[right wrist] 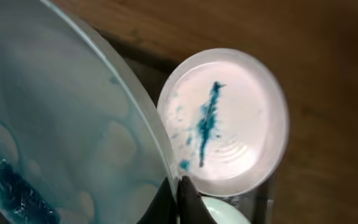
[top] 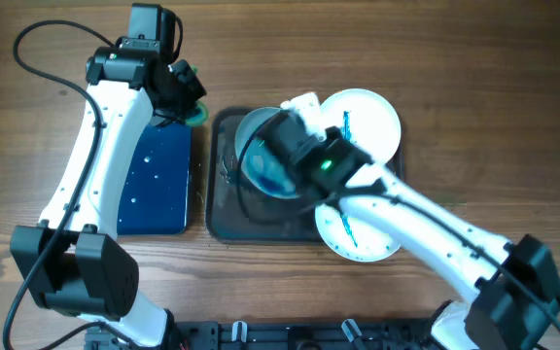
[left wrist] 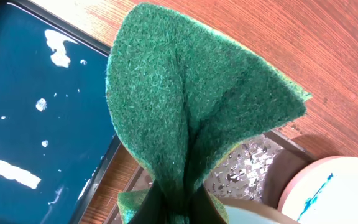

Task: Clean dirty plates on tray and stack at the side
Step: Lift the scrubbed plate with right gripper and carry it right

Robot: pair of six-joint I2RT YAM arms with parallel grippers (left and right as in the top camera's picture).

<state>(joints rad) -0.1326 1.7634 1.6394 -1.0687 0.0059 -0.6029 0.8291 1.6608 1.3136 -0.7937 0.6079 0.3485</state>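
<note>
The dirty plate is in my right gripper. I need to let go of it on the bare wooden table (top: 447, 158) (right wrist: 345, 190) next to the streaked plates, just off the tray.
My right gripper (top: 278, 136) is shut on the rim of a dirty plate (top: 265, 160), white with a blue-teal smear, held tilted above the left part of the dark grey tray (top: 224, 209); the right wrist view shows the jaws (right wrist: 178, 198) pinching the plate's edge (right wrist: 73, 130). A second streaked plate (top: 367, 122) lies at the tray's back right and shows in the right wrist view (right wrist: 229, 124). A third (top: 358, 238) lies at the front right, partly under my right arm. My left gripper (top: 191, 109) is shut on a folded green sponge (left wrist: 191, 118) above the gap between the two trays.
A glossy blue tray (top: 154, 180) with water drops lies left of the grey tray, under my left arm. The grey tray floor (left wrist: 253, 165) is wet. Bare wooden table surrounds both trays.
</note>
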